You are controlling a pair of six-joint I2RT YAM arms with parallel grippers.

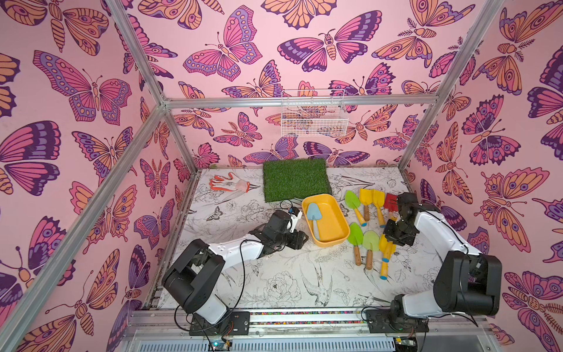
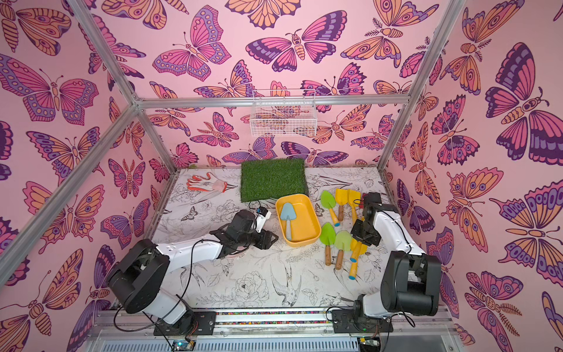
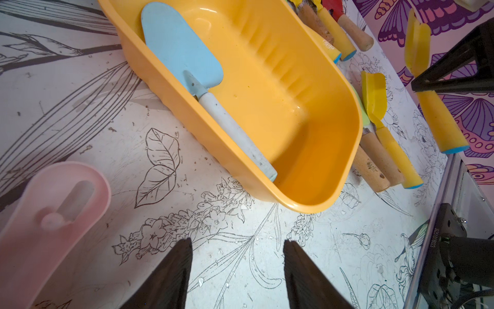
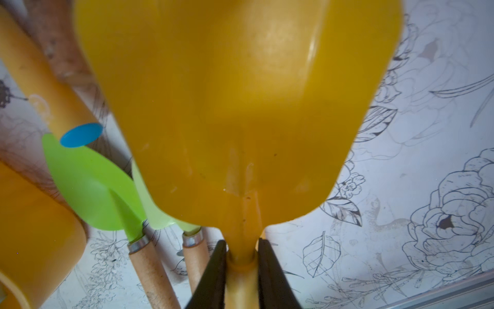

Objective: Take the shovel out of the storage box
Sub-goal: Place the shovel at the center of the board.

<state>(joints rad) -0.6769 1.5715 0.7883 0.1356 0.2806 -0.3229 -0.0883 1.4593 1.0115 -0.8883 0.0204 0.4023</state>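
Next, I let go of the yellow shovel with my right gripper on the table (image 1: 400, 244), beside the other yellow shovel and in front of the red one.
The storage box (image 1: 333, 240) (image 2: 304, 242) (image 3: 307, 112) is a yellow-orange tub at mid table. A light blue shovel (image 1: 313, 217) (image 2: 288, 217) (image 3: 181, 50) lies inside along its left wall, blade toward the back. My left gripper (image 3: 238, 243) (image 1: 300, 239) is open and empty, low over the table just outside the box's near left corner. My right gripper (image 4: 241, 240) (image 1: 396, 234) is shut on the neck of a yellow shovel (image 4: 240, 93) (image 3: 441, 120), held clear of the table to the right of the box.
Green shovels (image 1: 362, 237), yellow shovels (image 1: 371, 199) and a red one (image 1: 391, 202) lie right of the box. A grass mat (image 1: 295, 179), a glove (image 1: 228, 183) and a wall-hung wire basket (image 1: 313, 115) are at the back.
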